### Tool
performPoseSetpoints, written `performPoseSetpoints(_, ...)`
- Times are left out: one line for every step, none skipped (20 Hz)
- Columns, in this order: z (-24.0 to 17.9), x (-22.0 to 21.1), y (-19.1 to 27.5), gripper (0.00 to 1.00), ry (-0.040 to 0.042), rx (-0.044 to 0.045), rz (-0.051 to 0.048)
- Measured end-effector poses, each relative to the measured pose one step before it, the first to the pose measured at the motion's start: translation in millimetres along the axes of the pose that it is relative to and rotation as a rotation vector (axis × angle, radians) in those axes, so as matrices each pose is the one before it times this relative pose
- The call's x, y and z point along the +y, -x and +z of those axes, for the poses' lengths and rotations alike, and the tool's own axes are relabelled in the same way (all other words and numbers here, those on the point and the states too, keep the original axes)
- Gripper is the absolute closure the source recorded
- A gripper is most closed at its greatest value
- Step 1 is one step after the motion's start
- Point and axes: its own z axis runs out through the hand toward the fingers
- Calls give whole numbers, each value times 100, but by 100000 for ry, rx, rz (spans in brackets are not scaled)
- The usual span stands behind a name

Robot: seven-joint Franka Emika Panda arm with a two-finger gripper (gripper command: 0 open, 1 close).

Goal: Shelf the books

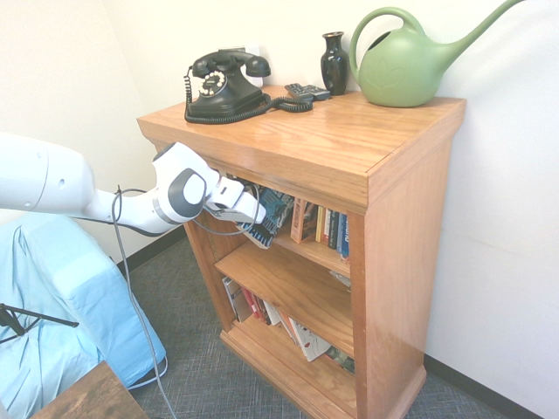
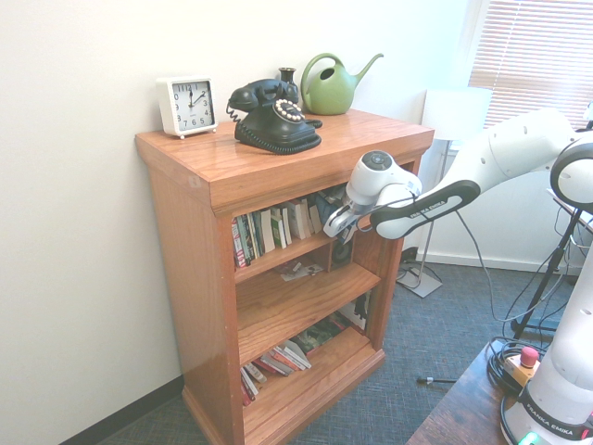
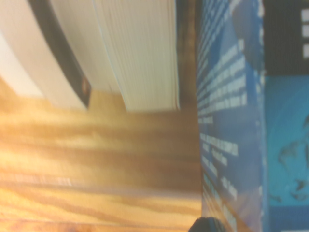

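Next, my gripper lets go of the blue-teal paperback on the top shelf, snug (image 1: 261, 223) (image 3: 212, 82) against the cream page edges of its neighbour.
The blue-teal paperback (image 1: 272, 212) hangs tilted at the left end of the bookcase's top shelf (image 1: 316, 250), its lower corner dipping below the shelf board. My gripper (image 1: 255, 216) reaches in from the left under the top board and is shut on the book. From the other side the gripper (image 2: 339, 224) sits at the shelf opening's right end with the dark teal book (image 2: 327, 206) behind it. The wrist view shows the book's blue printed cover (image 3: 231, 121) close by, next to cream page edges of shelved books (image 3: 140, 53) and the wooden shelf (image 3: 96, 159).
A row of upright books (image 1: 327, 227) fills the rest of the top shelf. A few books (image 1: 279, 323) lean on the bottom shelf. On top stand a black telephone (image 1: 223, 87), a vase (image 1: 334, 61), a green watering can (image 1: 402, 65) and a clock (image 2: 187, 105). A blue-draped object (image 1: 52, 305) sits left.
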Motion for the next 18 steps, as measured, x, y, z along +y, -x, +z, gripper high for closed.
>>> performPoseSetpoints(31, -521, 55, 100, 201, -94, 1)
performPoseSetpoints(58, -412, 33, 100, 256, -83, 155)
performPoseSetpoints(-12, -414, -168, 100, 332, 154, 199)
performPoseSetpoints(12, -291, -186, 100, 53, 214, 101)
performPoseSetpoints(29, -214, -200, 100, 92, 197, 65)
performPoseSetpoints(119, -136, -27, 100, 155, -30, 11)
performPoseSetpoints(42, -59, 7, 100, 101, 9, 44)
performPoseSetpoints(4, -11, 20, 100, 144, 117, -60)
performPoseSetpoints(28, -16, -1, 0, 210, 192, -113)
performPoseSetpoints(24, -21, -6, 0, 171, 87, -82)
performPoseSetpoints(2, -5, -1, 0, 99, 68, -75)
performPoseSetpoints(7, -6, 4, 0, 93, 75, -69)
performPoseSetpoints(17, -8, -13, 0, 78, 38, -38)
performPoseSetpoints(11, -25, 9, 0, 39, 19, -77)
performPoseSetpoints(6, -11, 10, 0, 35, 63, -52)
performPoseSetpoints(2, -12, 9, 0, 71, 48, 64)
performPoseSetpoints(-5, -18, 13, 0, 45, 44, 78)
performPoseSetpoints(33, -17, 6, 0, 75, 112, -110)
